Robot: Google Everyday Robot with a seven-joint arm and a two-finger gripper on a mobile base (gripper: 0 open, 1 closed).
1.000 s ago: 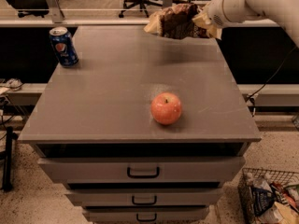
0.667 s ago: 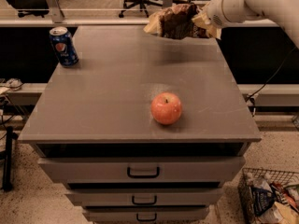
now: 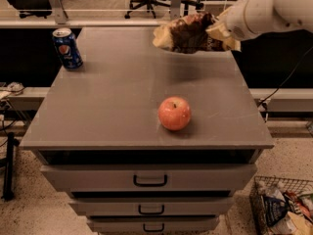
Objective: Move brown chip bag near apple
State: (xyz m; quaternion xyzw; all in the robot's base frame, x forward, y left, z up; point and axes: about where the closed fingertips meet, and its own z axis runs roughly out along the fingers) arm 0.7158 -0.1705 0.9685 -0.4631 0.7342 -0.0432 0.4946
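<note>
Next, my gripper releases the brown chip bag on the grey cabinet top just behind the apple [image 3: 198, 86].
The brown chip bag [image 3: 188, 33] is held off the cabinet top at the far right, dark brown in the middle with pale tan ends. My gripper [image 3: 215, 32] is at the bag's right end, shut on it, at the end of the white arm coming in from the upper right. The apple [image 3: 174, 113], red-orange with a short stem, sits on the grey cabinet top [image 3: 117, 102] toward the front, well in front of the bag.
A blue soda can [image 3: 67, 48] stands at the far left corner of the top. Drawers with dark handles [image 3: 149, 181] face me below. A wire basket of packets [image 3: 281, 207] sits on the floor at lower right. Office chairs stand behind.
The bag and gripper have moved a little toward the front; the apple and can have not moved.
</note>
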